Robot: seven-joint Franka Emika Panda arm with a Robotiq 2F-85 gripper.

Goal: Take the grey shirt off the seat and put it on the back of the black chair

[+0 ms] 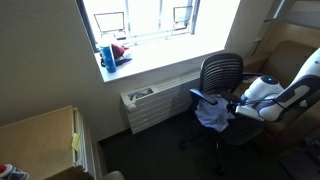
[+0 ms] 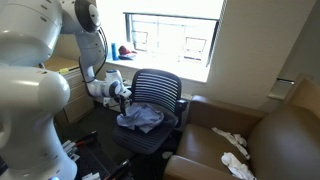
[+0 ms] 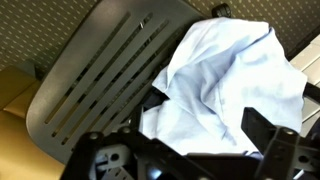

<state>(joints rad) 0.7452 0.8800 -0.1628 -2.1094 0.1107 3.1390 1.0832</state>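
The gripper needs to next move down to the middle fold (image 1: 221, 113) (image 3: 216, 98) of the grey shirt on the seat of the black chair and close there.
A light blue shirt (image 1: 212, 113) lies crumpled on the seat of the black office chair (image 1: 221, 72); both also show in an exterior view, shirt (image 2: 142, 118) and chair back (image 2: 158, 88). My gripper (image 1: 237, 103) hangs beside the seat, close over the shirt's edge (image 2: 122, 93). In the wrist view the shirt (image 3: 235, 80) fills the right side and the slatted chair back (image 3: 100, 75) the left. The gripper (image 3: 190, 152) is open, fingers wide apart just above the cloth, not closed on it.
A radiator (image 1: 155, 100) stands under the window sill, which holds red and blue items (image 1: 112, 52). A wooden cabinet (image 1: 40, 140) is at the front. A brown leather sofa (image 2: 270, 140) with a white cloth (image 2: 232, 140) sits next to the chair.
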